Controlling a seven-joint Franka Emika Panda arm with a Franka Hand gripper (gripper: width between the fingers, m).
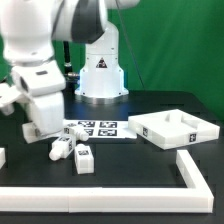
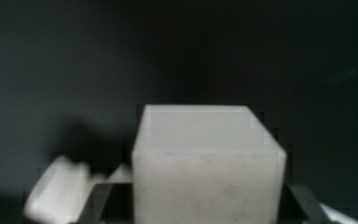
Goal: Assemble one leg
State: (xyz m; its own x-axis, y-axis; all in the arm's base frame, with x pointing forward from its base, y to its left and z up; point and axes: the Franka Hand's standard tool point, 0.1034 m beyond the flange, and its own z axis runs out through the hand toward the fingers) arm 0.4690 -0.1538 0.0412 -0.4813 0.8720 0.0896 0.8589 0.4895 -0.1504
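Observation:
Next, I release the white leg on the black table [image 1: 18, 134] just behind the small white piece. The held leg is now low over the table.
In the wrist view, a chunky white leg [image 2: 208, 145] stands between the two dark fingers of my gripper [image 2: 208, 203], which is shut on it. It fills the gap between them. In the exterior view my gripper [image 1: 34, 127] is low over the black table at the left, with the held leg mostly hidden by the hand. Three more white legs [image 1: 60, 150] [image 1: 83, 158] with tags lie just to its right. One of them shows blurred in the wrist view [image 2: 55, 192].
The marker board [image 1: 96, 128] lies behind the loose legs. The large white square panel [image 1: 176, 128] with raised rim sits at the exterior view's right. A white L-shaped barrier [image 1: 195, 172] runs along the front. Another white piece [image 1: 2, 157] lies at the left edge.

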